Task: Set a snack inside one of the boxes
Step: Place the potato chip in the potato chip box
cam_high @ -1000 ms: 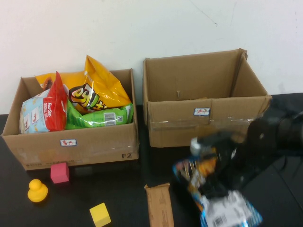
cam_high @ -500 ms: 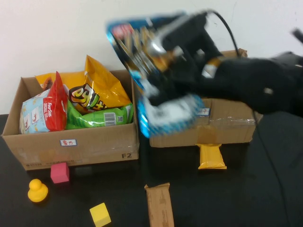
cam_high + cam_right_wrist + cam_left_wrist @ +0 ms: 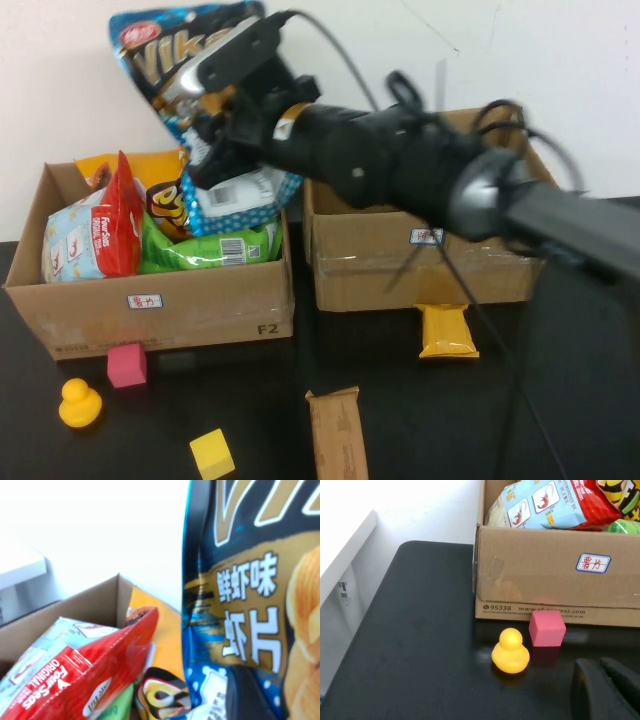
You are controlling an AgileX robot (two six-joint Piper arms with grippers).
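Note:
Next, I let go of the blue chip bag with my right gripper on the green and yellow bags (image 3: 189,197) (image 3: 184,694), beside the red bag.
My right gripper (image 3: 225,125) is shut on a blue chip bag (image 3: 190,55) and holds it high over the back right part of the left cardboard box (image 3: 160,310). That box holds several snack bags: red (image 3: 118,220), yellow (image 3: 215,195) and green (image 3: 205,252). In the right wrist view the blue bag (image 3: 250,595) fills the right part of the picture, with one dark finger (image 3: 250,695) pressed on it. The right cardboard box (image 3: 440,265) stands beside it. My left gripper (image 3: 607,690) is shut and empty, low over the table near the left box's front.
On the black table in front of the boxes lie a yellow duck (image 3: 79,402), a pink cube (image 3: 127,364), a yellow cube (image 3: 212,453), a brown packet (image 3: 336,435) and an orange packet (image 3: 446,330). The duck (image 3: 510,651) and the pink cube (image 3: 547,628) also show in the left wrist view.
My right arm lifted the blue bag from the table's front right, swung it up and left, and now holds it over the left box. The orange packet came into view.

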